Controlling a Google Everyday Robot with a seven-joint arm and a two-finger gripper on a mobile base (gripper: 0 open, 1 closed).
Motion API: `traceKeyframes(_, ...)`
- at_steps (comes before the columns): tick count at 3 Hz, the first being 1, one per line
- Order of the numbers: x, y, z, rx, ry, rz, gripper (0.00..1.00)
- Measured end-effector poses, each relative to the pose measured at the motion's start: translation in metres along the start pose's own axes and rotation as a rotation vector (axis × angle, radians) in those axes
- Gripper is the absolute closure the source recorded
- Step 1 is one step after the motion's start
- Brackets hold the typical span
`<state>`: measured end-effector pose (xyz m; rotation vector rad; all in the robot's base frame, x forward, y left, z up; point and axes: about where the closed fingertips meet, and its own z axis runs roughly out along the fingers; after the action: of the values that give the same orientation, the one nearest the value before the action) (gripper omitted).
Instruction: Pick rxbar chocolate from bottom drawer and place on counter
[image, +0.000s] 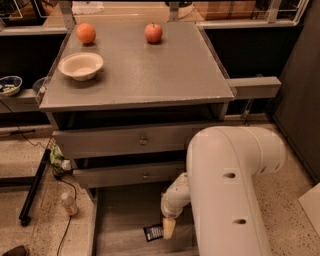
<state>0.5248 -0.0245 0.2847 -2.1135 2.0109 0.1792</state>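
Note:
The robot's gripper needs to close on the rxbar chocolate's near-arm end (159, 231), in the open bottom drawer.
The rxbar chocolate (153, 232) is a small dark wrapper lying flat on the pale floor of the open bottom drawer (120, 215). My gripper (169, 228) hangs on the white arm inside the drawer, its pale tip touching or just above the bar's right end. The grey counter (145, 65) is the cabinet's broad top, above the two shallower drawers.
On the counter stand a white bowl (81, 65), an orange (86, 33) and a red apple (154, 33). A narrow grey side shelf (252, 87) juts out right. A small bottle (69, 204) and cables lie on the floor at left. My white arm fills the lower right.

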Motion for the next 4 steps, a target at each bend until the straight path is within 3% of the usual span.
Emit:
traceKeyframes(1, 0.012, 0.001, 0.044, -0.033, 0.048, 0.025, 0.0)
traceKeyframes(2, 0.012, 0.002, 0.045, -0.033, 0.048, 0.025, 0.0)
traceKeyframes(3, 0.013, 0.003, 0.082, -0.031, 0.059, -0.034, 0.0)
traceKeyframes(4, 0.013, 0.006, 0.09, -0.039, 0.056, -0.028, 0.0)
